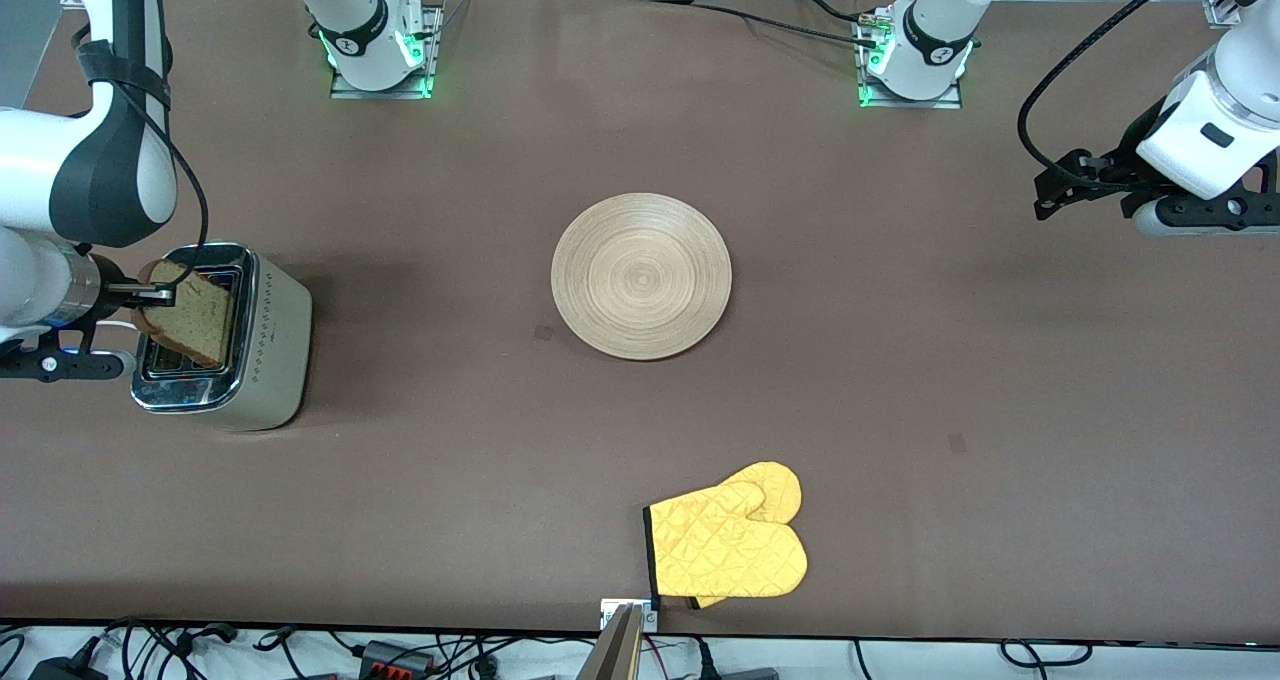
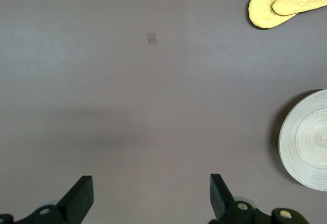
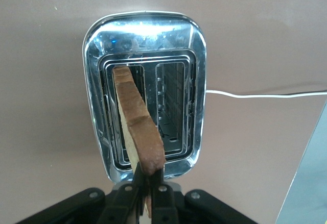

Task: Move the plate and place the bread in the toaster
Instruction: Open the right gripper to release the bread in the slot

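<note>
The robot's right gripper should release the bread down in the toaster's slot nearer the plate (image 1: 202,322) (image 3: 135,114), away from the white cord.
The toaster (image 1: 270,350) stands at the right arm's end of the table. My right gripper (image 1: 148,295) is shut on the crust of the bread (image 1: 190,315) and holds the slice tilted over the toaster's chrome top. In the right wrist view the bread (image 3: 137,119) hangs from the gripper (image 3: 149,175) with its lower end at the mouth of one slot of the toaster (image 3: 194,55). The plate (image 1: 641,276) lies bare at the middle of the table. My left gripper (image 1: 1050,192) is open and empty, up over the left arm's end of the table, and waits.
A yellow oven mitt (image 1: 730,545) lies near the front edge, nearer to the camera than the plate. The toaster's white cord (image 3: 265,95) runs off along the table. The left wrist view shows its open gripper (image 2: 152,193), the mitt (image 2: 286,2) and the plate's rim (image 2: 306,140).
</note>
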Controlling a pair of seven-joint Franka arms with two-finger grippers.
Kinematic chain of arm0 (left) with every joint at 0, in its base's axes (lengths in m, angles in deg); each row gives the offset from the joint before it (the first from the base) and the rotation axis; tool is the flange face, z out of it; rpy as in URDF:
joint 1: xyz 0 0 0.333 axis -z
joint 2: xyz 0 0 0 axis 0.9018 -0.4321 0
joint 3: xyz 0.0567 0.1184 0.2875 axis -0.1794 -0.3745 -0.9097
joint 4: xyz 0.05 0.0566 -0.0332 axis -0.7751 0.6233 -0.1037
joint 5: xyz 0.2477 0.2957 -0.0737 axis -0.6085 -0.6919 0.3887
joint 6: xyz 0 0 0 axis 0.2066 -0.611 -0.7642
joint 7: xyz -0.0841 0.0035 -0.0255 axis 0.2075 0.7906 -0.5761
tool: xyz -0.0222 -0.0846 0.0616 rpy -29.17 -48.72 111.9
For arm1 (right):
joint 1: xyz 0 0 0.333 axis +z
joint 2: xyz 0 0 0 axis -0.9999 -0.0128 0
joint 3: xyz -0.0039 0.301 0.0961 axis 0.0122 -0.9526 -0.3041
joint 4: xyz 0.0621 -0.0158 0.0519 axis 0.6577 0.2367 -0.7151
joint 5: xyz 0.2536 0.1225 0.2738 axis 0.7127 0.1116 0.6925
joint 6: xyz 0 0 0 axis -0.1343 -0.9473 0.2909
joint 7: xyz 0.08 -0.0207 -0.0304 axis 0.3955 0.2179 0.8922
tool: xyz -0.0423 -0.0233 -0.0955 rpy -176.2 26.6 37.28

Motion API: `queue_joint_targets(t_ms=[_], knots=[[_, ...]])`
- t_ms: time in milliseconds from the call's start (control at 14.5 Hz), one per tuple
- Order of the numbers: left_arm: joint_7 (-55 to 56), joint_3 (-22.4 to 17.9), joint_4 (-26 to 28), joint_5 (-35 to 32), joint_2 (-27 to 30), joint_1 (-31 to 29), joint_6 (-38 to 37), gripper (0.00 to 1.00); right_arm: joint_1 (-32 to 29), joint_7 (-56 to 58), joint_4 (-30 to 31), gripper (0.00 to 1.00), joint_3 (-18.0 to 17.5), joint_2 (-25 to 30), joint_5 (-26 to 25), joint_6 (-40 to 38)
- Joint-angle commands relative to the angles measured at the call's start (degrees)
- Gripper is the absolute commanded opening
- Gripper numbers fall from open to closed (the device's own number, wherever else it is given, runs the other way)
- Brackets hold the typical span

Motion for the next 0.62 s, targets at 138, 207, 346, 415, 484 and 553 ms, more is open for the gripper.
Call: queue_joint_targets(t_ms=[138,207,346,415,484,553], knots=[[-0.7,0.05,-0.98,0.28,0.03,0.09,-1.12,1.0,-0.97,0.32,0.7,0.0,-0.21,-0.96,1.58,-1.25],[-0.7,0.05,-0.98,0.28,0.03,0.09,-1.12,1.0,-1.41,0.76,1.05,0.0,-0.21,-1.05,2.27,-1.34],[-0.7,0.05,-0.98,0.28,0.03,0.09,-1.12,1.0,-1.85,0.85,1.76,0.0,-0.3,-1.4,2.98,-1.25],[-0.7,0.05,-0.98,0.28,0.03,0.09,-1.12,1.0,-1.85,0.85,1.85,0.0,-0.3,-1.58,2.98,-1.25],[-0.7,0.05,-0.98,0.28,0.03,0.09,-1.12,1.0,-1.85,0.85,1.85,0.0,-0.3,-2.1,3.07,-1.17],[-0.7,0.05,-0.98,0.28,0.03,0.09,-1.12,1.0,-1.94,0.94,1.93,0.0,-0.3,-2.19,3.07,-1.16]])
